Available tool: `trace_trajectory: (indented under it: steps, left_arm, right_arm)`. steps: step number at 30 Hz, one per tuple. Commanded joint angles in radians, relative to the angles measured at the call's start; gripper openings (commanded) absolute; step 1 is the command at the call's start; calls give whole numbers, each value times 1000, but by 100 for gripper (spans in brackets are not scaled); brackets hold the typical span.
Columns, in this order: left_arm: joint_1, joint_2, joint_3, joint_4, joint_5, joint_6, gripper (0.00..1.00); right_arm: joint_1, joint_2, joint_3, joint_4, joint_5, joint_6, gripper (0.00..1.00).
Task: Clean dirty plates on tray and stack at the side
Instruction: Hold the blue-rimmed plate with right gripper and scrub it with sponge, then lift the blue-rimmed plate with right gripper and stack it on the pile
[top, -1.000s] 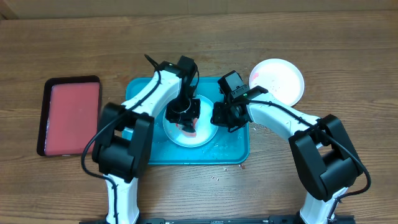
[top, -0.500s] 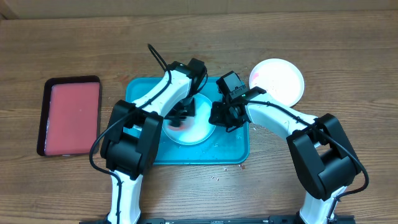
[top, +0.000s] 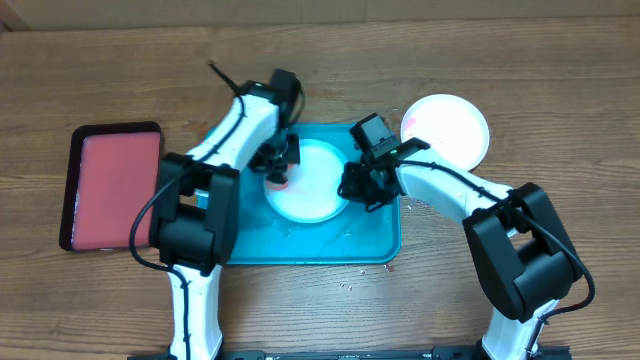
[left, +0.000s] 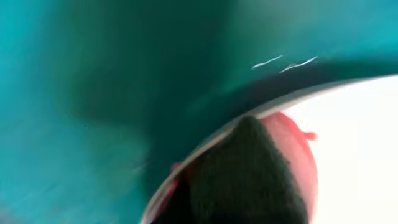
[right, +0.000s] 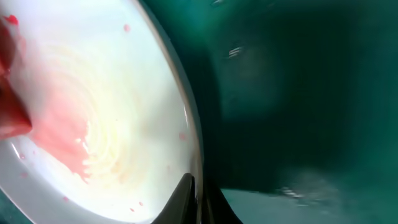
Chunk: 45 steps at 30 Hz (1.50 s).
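The robot's left gripper needs to release the sponge in the front half of the dark-rimmed pink-red tray (top: 105, 214).
A white plate (top: 312, 185) with a pink smear lies on the teal tray (top: 330, 245). My left gripper (top: 278, 168) is at the plate's left rim, shut on a green-and-pink sponge (left: 292, 149) that presses on the plate (left: 360, 155). My right gripper (top: 352, 185) is shut on the plate's right rim; in the right wrist view its fingers (right: 199, 199) pinch the rim of the smeared plate (right: 112, 93). A second white plate (top: 447, 130) with a faint pink smear lies on the table to the right of the tray. I see no third plate.
A smaller dark-rimmed pink-red tray (top: 110, 185) lies on the table at the left. Small crumbs or drops lie on the teal tray's front part and on the wood (top: 350, 285) in front of it.
My left gripper has swept with the sponge from the plate's front middle to its far left rim. The plate sits a little farther back on the tray. The right gripper has held still.
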Motion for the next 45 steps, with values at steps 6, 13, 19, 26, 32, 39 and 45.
trace_trajectory:
  steps: [6, 13, 19, 26, 32, 39, 45]
  left_arm:
    - [-107, 75, -18, 137, 399, 67, 4]
    - [-135, 75, -18, 126, 128, -55, 4]
    - [-92, 75, -18, 79, -175, -147, 4]
    - [11, 73, 55, -159, -537, -365, 4]
    - [106, -11, 91, -249, -549, -426, 4]
    - [209, -252, 91, -191, -289, -306, 5]
    - [370, -447, 91, -189, -123, -232, 4]
  right_arm:
    - [6, -3, -9, -9, 23, -26, 4]
    - [6, -3, -9, -13, 23, -26, 4]
    - [6, -3, -9, -29, 23, -29, 4]
    - [6, -3, -9, -52, 64, -38, 4]
    - [6, -4, -2, -56, 64, -38, 4]
    - [7, -9, 100, -141, 65, -85, 4]
    - [48, -15, 274, -286, 187, -144, 4]
